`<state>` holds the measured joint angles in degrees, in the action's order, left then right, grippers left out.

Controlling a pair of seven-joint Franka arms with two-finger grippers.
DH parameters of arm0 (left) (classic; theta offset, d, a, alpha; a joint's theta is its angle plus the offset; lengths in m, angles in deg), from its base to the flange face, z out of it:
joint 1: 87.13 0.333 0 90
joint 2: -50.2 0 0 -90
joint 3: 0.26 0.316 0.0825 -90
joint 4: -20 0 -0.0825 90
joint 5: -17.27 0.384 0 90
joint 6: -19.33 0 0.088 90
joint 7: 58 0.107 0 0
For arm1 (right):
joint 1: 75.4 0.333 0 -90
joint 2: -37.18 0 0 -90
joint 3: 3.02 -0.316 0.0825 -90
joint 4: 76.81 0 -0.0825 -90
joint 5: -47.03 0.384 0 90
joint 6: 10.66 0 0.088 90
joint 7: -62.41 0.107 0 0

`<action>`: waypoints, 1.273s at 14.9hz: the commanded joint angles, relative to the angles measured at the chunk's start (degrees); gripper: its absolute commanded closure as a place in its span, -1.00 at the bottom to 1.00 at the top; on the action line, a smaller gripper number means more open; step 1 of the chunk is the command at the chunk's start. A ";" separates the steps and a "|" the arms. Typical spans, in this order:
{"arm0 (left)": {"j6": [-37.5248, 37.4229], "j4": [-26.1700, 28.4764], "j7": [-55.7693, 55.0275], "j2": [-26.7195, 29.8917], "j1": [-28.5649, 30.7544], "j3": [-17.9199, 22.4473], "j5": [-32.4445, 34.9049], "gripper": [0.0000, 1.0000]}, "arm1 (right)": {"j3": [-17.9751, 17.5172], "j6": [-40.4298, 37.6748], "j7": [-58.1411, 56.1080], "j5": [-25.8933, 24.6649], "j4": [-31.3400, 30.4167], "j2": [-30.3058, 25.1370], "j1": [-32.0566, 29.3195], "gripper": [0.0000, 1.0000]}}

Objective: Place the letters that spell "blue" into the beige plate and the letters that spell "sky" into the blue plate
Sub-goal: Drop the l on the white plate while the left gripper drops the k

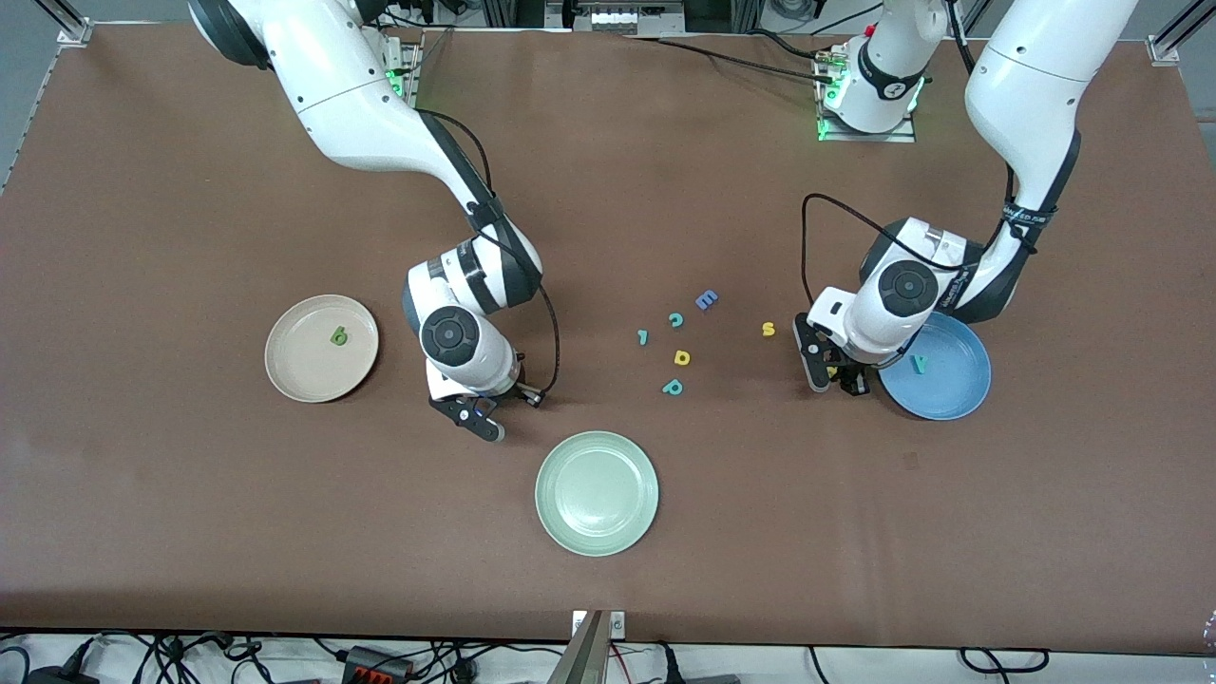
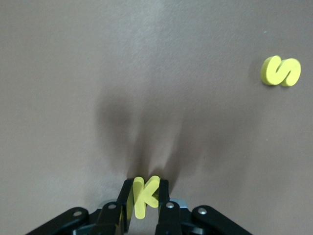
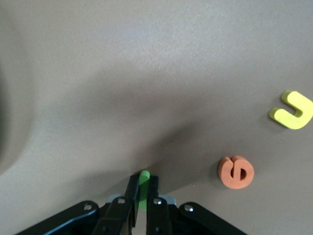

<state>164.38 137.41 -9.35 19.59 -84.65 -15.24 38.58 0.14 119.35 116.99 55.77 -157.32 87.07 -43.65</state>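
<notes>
Next, my right gripper sets the thin green l near the middle of the beige plate [image 1: 314,348], beside the green b.
My left gripper [image 1: 836,378] is low at the table beside the blue plate [image 1: 950,391] and is shut on the yellow k [image 2: 145,196], which lies flat, face up, between the jaws. A teal y [image 1: 919,362] lies in that plate. The yellow s [image 1: 769,330] [image 2: 280,71] rests on the table close by. My right gripper [image 1: 475,418] is low between the beige plate [image 1: 304,369] and the pale green plate, shut on the thin green l [image 3: 144,188]. A green b [image 1: 339,336] lies in the beige plate. The orange e [image 3: 235,172] and yellow u [image 3: 293,110] lie near the right gripper, hidden by the arm in the front view.
A pale green plate [image 1: 597,492] sits nearest the front camera, mid-table. Loose letters lie mid-table: a periwinkle E [image 1: 706,300], a teal c [image 1: 675,320], a small teal letter [image 1: 643,336], a yellow d-shaped one [image 1: 681,357] and a teal p [image 1: 673,387].
</notes>
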 commanded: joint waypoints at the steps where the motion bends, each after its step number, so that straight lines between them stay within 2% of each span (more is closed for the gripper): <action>1: -8.16 -2.53 -1.71 3.97 0.85 -0.32 0.59 0.77 | 0.44 -5.00 -0.53 0.23 2.55 -1.37 -0.63 1.00; 4: -19.86 -7.02 -8.55 5.04 0.94 -0.67 -0.30 0.77 | 1.93 -11.50 -8.49 -0.83 1.77 -5.67 -2.73 1.00; 7: -25.68 -7.11 -17.51 6.53 1.81 -0.49 -0.39 0.76 | 2.11 -19.51 -16.76 -1.09 -3.57 -11.63 -6.50 1.00; 10: -25.17 -5.02 -23.33 6.54 4.63 -0.58 -0.30 0.75 | 2.55 -19.26 -25.63 -1.53 -13.59 -17.88 -10.63 1.00; 14: -18.60 -1.15 -24.31 6.01 7.44 -0.58 -0.30 0.65 | 5.53 -19.17 -36.44 -2.67 -19.94 -20.71 -14.25 1.00; 17: -16.72 0.18 -24.66 6.01 7.89 -0.67 -0.30 0.34 | 7.20 -17.86 -44.89 -2.76 -21.26 -20.54 -17.05 1.00; 18: -16.72 0.18 -24.92 6.09 7.71 -0.84 -0.30 0.09 | 7.21 -16.81 -47.44 -2.76 -21.79 -20.45 -18.20 1.00; 19: -16.72 -0.08 -25.01 6.01 7.71 -1.28 -0.30 -0.44 | 7.21 -15.76 -49.12 -2.76 -22.23 -20.10 -19.08 1.00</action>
<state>147.32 136.98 -33.22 24.77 -77.21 -15.34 38.54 7.82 101.21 71.94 53.76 -176.75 68.37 -60.99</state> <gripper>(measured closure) 0.670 0.903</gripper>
